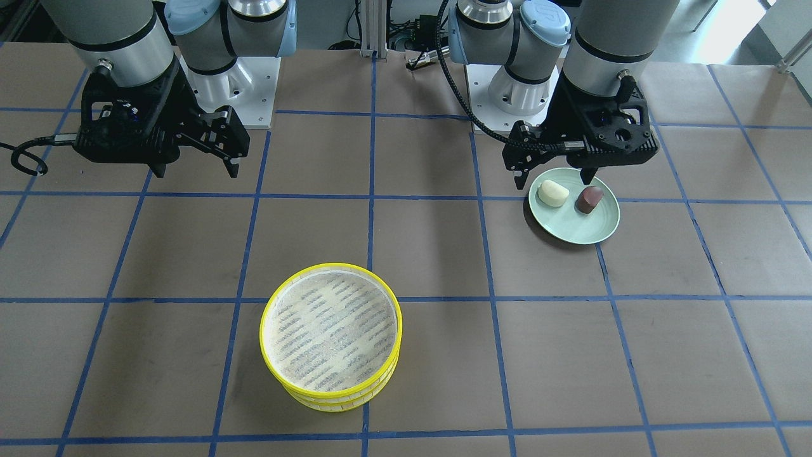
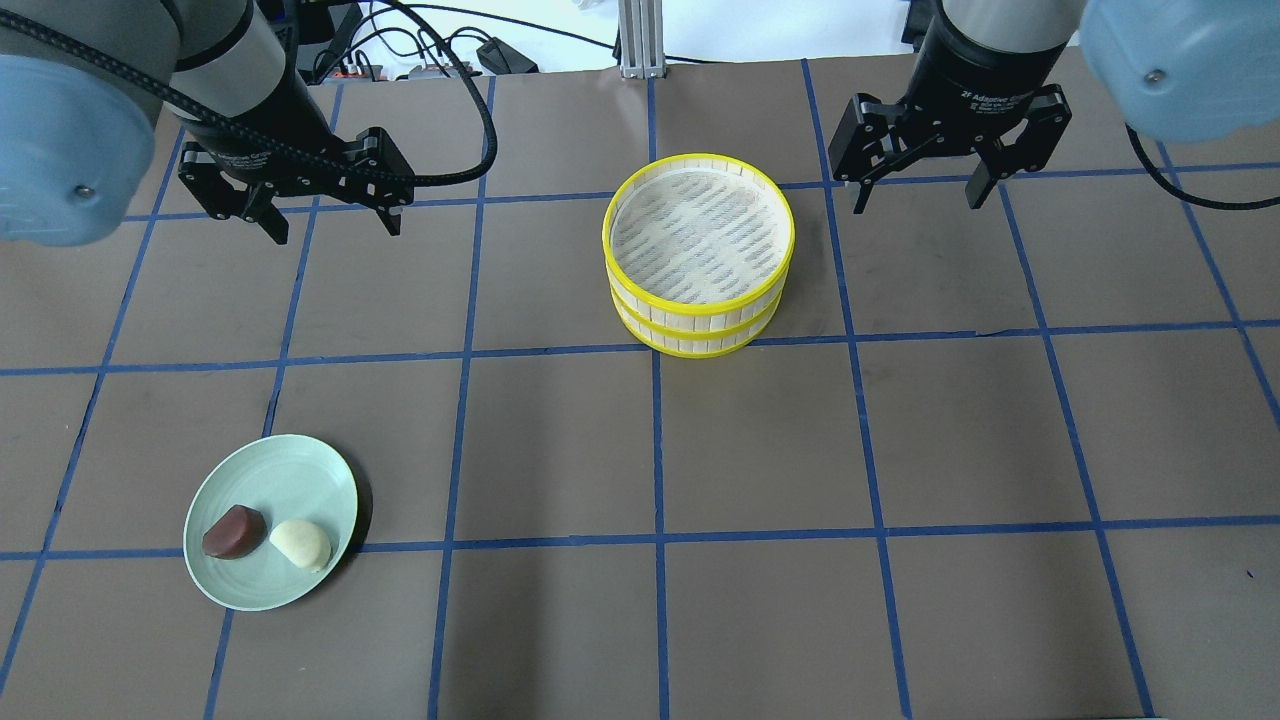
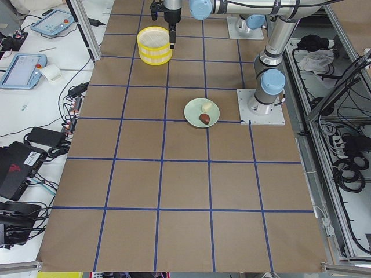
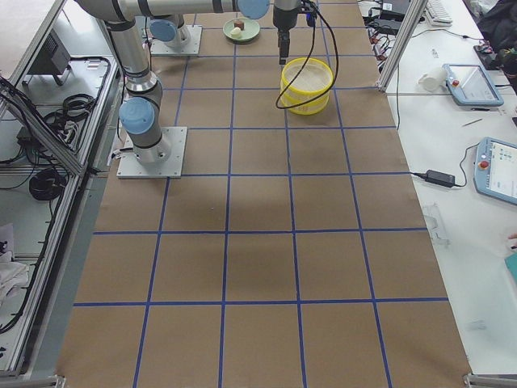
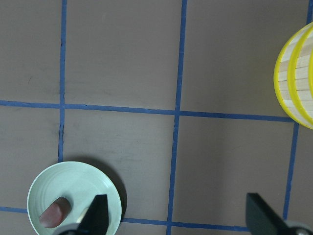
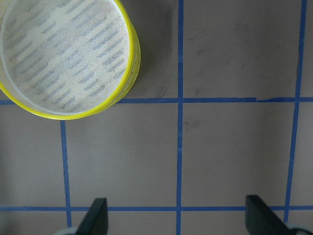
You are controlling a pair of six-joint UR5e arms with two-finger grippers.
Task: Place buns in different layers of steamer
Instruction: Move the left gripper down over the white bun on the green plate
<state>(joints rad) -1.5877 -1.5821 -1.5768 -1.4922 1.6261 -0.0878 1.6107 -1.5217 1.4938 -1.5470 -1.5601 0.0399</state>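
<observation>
Next, I close my right gripper on the yellow rim (image 1: 267, 307) (image 6: 128, 72) of the steamer's top layer, at the side closest to that gripper, since this layer covers the one below it.
The steamer (image 2: 700, 235) stands in the far middle of the table, its two yellow-rimmed layers stacked, the top one (image 1: 330, 333) with nothing in it and the lower one (image 2: 700, 338) under it. The cream-white bun (image 2: 301, 543) and the reddish-brown bun (image 2: 234, 531) lie side by side on a pale green plate (image 2: 300, 465) at the near left. My left gripper (image 2: 333, 225) is open, holds nothing, and hangs above the table beyond the plate. My right gripper (image 2: 917, 200) is open, holds nothing, and is right of the steamer. The left wrist view shows the brown bun (image 5: 53, 215).
The brown table has a blue tape grid. The arm bases (image 1: 235, 95) (image 1: 507, 89) stand at the robot's edge. A black cable (image 1: 25, 158) trails from the right wrist. Tablets (image 3: 20, 69) and cables lie beside the table.
</observation>
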